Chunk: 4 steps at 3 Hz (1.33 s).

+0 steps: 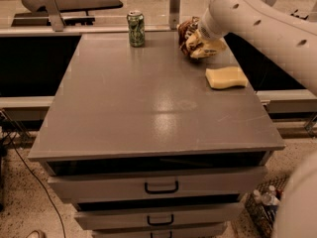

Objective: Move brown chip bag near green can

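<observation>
My gripper is to let go of the brown chip bag. It will put the bag down close beside the green can, in front of the metal post (163, 37).
The brown chip bag (190, 37), crinkled dark brown and cream, is at the back right of the grey cabinet top (148, 98). My gripper (199, 33) comes down from the upper right on the white arm and is shut on the bag, which bunches up around it. The fingers are mostly hidden by the wrist and the bag. The green can (135, 28) stands upright at the back edge, about a can's height and a half to the left of the bag.
A pale yellow sponge (226, 77) lies on the top just in front of the bag, near the right edge. A metal post (174, 6) stands behind the bag. Drawers with black handles (161, 187) face front. A basket of bottles (262, 205) sits on the floor at lower right.
</observation>
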Tool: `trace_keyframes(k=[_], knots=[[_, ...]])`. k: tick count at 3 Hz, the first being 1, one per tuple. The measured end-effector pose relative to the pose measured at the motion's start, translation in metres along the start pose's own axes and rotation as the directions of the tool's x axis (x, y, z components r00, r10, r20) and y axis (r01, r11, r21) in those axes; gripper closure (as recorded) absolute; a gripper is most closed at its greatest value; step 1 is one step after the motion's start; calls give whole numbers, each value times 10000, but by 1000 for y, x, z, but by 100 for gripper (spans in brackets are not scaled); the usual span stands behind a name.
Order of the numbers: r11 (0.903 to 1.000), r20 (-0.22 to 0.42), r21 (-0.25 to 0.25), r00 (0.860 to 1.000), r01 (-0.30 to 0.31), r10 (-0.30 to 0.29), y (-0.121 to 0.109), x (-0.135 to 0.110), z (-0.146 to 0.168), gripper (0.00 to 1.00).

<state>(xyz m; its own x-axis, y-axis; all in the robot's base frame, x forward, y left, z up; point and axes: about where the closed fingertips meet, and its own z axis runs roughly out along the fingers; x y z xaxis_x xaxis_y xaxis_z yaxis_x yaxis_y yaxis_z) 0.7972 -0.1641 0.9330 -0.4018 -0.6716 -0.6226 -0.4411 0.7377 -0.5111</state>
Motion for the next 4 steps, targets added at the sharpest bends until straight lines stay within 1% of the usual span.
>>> trace_keyframes(k=[2,3,4], knots=[[9984,545,-570,9985,32,0,17,-28,64,100],[9971,818,-763,9967,53,10,24,-40,84,100],[9953,1371,-949,9905,212,-81,33,-67,93,100]])
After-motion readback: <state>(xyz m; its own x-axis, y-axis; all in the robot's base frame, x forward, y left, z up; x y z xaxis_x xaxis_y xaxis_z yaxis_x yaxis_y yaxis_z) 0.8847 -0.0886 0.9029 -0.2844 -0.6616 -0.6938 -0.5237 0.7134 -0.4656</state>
